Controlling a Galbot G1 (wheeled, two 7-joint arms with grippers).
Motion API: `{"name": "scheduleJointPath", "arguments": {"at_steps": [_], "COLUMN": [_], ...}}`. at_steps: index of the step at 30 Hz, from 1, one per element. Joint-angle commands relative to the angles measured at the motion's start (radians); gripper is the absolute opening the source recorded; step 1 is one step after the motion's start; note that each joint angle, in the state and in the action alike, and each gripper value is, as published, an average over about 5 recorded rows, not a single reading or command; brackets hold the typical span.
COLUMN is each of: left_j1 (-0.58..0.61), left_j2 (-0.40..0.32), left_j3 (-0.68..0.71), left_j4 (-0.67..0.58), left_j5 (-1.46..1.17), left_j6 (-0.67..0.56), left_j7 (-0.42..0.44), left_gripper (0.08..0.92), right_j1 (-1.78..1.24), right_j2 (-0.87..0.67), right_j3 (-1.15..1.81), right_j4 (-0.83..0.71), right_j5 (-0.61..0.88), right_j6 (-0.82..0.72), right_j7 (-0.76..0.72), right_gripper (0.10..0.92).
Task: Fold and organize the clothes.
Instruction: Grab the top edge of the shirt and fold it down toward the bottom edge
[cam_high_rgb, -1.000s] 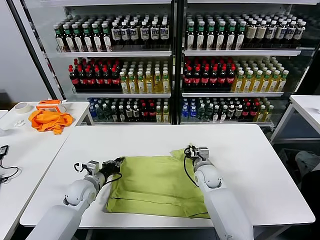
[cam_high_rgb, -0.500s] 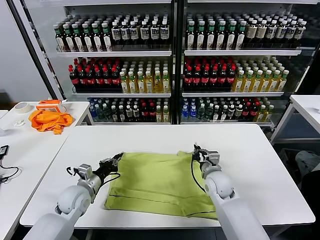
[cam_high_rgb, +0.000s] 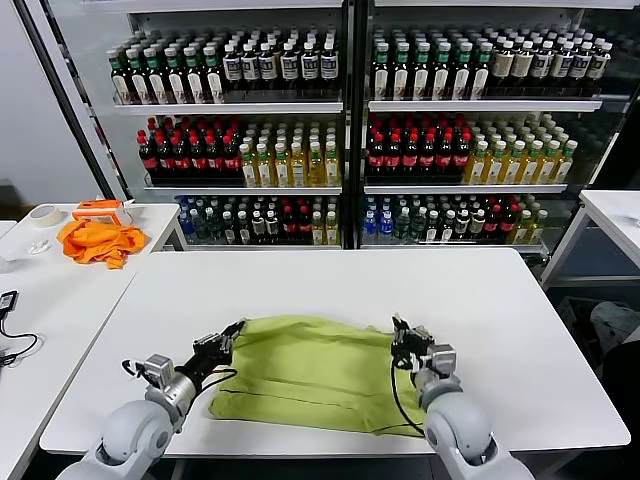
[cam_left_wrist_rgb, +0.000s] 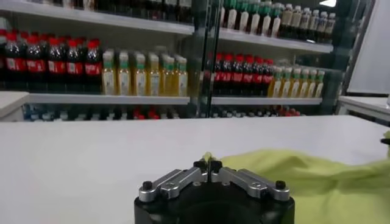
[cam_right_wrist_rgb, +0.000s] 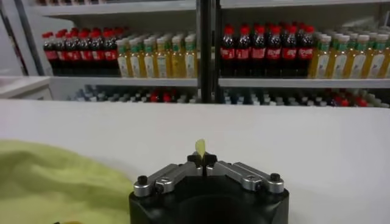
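Next, I release the lime-green T-shirt's far corner with my right gripper over its side edge, about halfway (cam_high_rgb: 417, 364) toward the T-shirt's near corner.
The lime-green T-shirt (cam_high_rgb: 315, 368) lies partly folded on the white table (cam_high_rgb: 330, 280), near its front edge. My left gripper (cam_high_rgb: 231, 331) is shut on the shirt's far left corner, and a bit of green cloth (cam_left_wrist_rgb: 207, 157) pokes out past its fingertips. At the shirt's far right corner my right gripper (cam_high_rgb: 399, 327) is shut too, with a small green tip (cam_right_wrist_rgb: 200, 147) pinched between its fingers. In the left wrist view the shirt (cam_left_wrist_rgb: 317, 176) spreads off to one side; in the right wrist view the shirt (cam_right_wrist_rgb: 55, 182) does likewise.
An orange cloth (cam_high_rgb: 97, 240) with a tape roll (cam_high_rgb: 42, 214) lies on a side table at the left. Shelves of bottles (cam_high_rgb: 340, 140) stand behind the table. Another white table (cam_high_rgb: 610, 215) is at the right.
Both grippers have drawn back toward the table's front edge with the shirt's far corners, lifting the shirt's far edge up off the table. The right one also shifted rightward, and the shirt's far edge has been lifted.
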Motion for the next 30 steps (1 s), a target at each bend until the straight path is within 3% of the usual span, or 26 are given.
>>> {"name": "scheduleJointPath", "arguments": {"at_steps": [1, 20, 30], "left_j1": [0.067, 0.149, 0.171], "left_j2": [0.006, 0.027, 0.033], "left_j3": [-0.039, -0.046, -0.053], "left_j4": [-0.028, -0.084, -0.128], "left_j5": [0.003, 0.026, 0.098], "left_j6": [-0.023, 0.005, 0.102], "left_j7": [0.000, 0.011, -0.050], "left_gripper": [0.081, 0.081, 0.087], "right_j1": [-0.083, -0.116, -0.135], "right_j2": [-0.022, -0.034, -0.036], "right_j3": [0.009, 0.034, 0.042], "right_j4": [0.084, 0.088, 0.085], "right_j5": [-0.033, -0.043, -0.041], "right_j6": [-0.029, -0.076, -0.077], "right_j7": [-0.001, -0.004, -0.019], "right_gripper": [0.110, 0.110, 0.135]}}
